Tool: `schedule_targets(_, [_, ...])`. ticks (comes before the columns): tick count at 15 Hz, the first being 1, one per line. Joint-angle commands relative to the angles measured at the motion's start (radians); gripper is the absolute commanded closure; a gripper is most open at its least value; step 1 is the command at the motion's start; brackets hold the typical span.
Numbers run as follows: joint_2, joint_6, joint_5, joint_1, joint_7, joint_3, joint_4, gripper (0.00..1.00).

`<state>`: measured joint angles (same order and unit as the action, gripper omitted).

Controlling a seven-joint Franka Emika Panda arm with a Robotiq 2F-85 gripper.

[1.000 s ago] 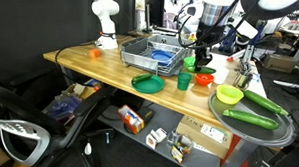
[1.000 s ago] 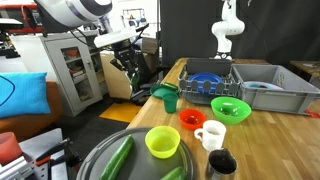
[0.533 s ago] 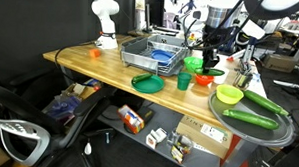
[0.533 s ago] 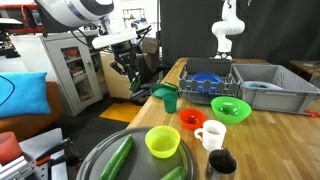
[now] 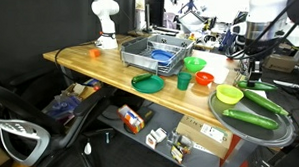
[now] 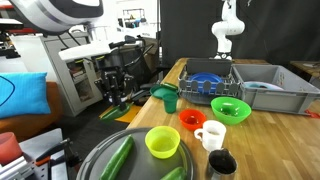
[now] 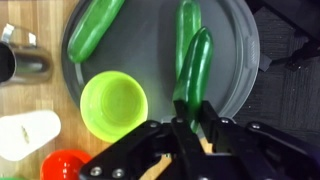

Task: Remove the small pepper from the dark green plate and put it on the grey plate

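My gripper needs to release the small pepper on the grey plate (image 5: pixel 259 108) (image 7: pixel 147 45), between the two long green vegetables. The pepper is held above that plate's rim now.
My gripper (image 7: pixel 192 112) is shut on the small pepper (image 7: pixel 198 60), a dark green pepper that sticks out from between the fingers. I hold it above the grey plate (image 7: pixel 150 40), near its rim. In both exterior views the gripper (image 5: pixel 255 81) (image 6: pixel 120 97) hangs over the plate's edge (image 5: pixel 280 133) (image 6: pixel 100 155). Two long green vegetables (image 7: pixel 95 28) (image 7: pixel 187 25) lie on the grey plate. The dark green plate (image 5: pixel 148 82) sits with a green cucumber on it at the table's front edge, far from the gripper.
A yellow-green bowl (image 7: pixel 113 103) stands on the grey plate. Beside it are a white mug (image 6: pixel 210 135), a metal cup (image 7: pixel 25 65) and a red bowl (image 5: pixel 203 79). A bright green bowl (image 5: pixel 194 64), a green cup (image 5: pixel 184 83) and a grey wire rack (image 5: pixel 156 54) stand further along the table.
The arm has swung across to the grey plate, carrying the small pepper in its shut jaws.
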<state>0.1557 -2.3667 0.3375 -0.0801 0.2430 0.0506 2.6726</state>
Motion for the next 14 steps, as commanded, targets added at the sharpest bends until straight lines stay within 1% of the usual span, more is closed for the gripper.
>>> schedule_targets(1, [0.14, 0.032, -0.02, 0.049, -0.112, -0.027, 0.144, 0.95])
schedule_targets(2, [0.17, 0.028, -0.018, 0.069, -0.141, -0.042, 0.183, 0.95])
schedule_targets(3, [0.125, 0.034, -0.013, 0.091, -0.171, -0.051, 0.124, 0.95])
schedule_targets(4, [0.147, 0.014, 0.003, 0.116, -0.206, -0.06, 0.143, 0.95])
schedule_targets(5, [0.156, 0.003, 0.014, 0.14, -0.241, -0.066, 0.137, 0.95])
schedule_targets(7, [0.143, -0.032, 0.045, 0.191, -0.322, -0.074, 0.116, 0.95])
schedule_targets(9, [0.127, -0.026, 0.091, 0.239, -0.419, -0.069, 0.106, 0.95])
schedule_targets(11, [0.111, -0.016, 0.121, 0.266, -0.483, -0.07, 0.105, 0.95])
schedule_targets(14, [0.064, -0.041, 0.144, 0.27, -0.533, -0.073, 0.107, 0.95])
